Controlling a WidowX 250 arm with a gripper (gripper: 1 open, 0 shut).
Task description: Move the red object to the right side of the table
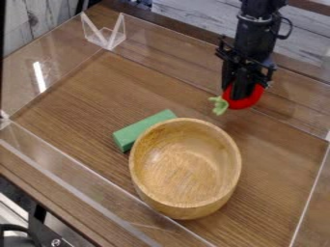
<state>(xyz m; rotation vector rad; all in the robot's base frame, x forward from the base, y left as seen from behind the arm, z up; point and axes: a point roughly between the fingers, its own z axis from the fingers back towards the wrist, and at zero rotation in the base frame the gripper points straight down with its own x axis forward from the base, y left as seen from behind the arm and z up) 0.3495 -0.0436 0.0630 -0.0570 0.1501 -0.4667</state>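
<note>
Next, my gripper sets the red object down and lets go of it on the wood-grain table (pixel 242 115), just behind the far rim of the wooden bowl.
The red object (pixel 244 97) is a small glossy red toy fruit with a light green leafy end (pixel 219 105) sticking out to its left. It sits low over the wood-grain table (pixel 91 96), right of centre and behind the bowl. My black gripper (pixel 245 89) comes straight down on it from above and is shut on it, its fingers covering the fruit's upper part.
A large wooden bowl (pixel 186 166) stands at the front centre. A flat green block (pixel 142 129) lies against the bowl's left rim. Low clear acrylic walls (pixel 77 198) border the table, with a clear angled stand (pixel 103 32) at the back left.
</note>
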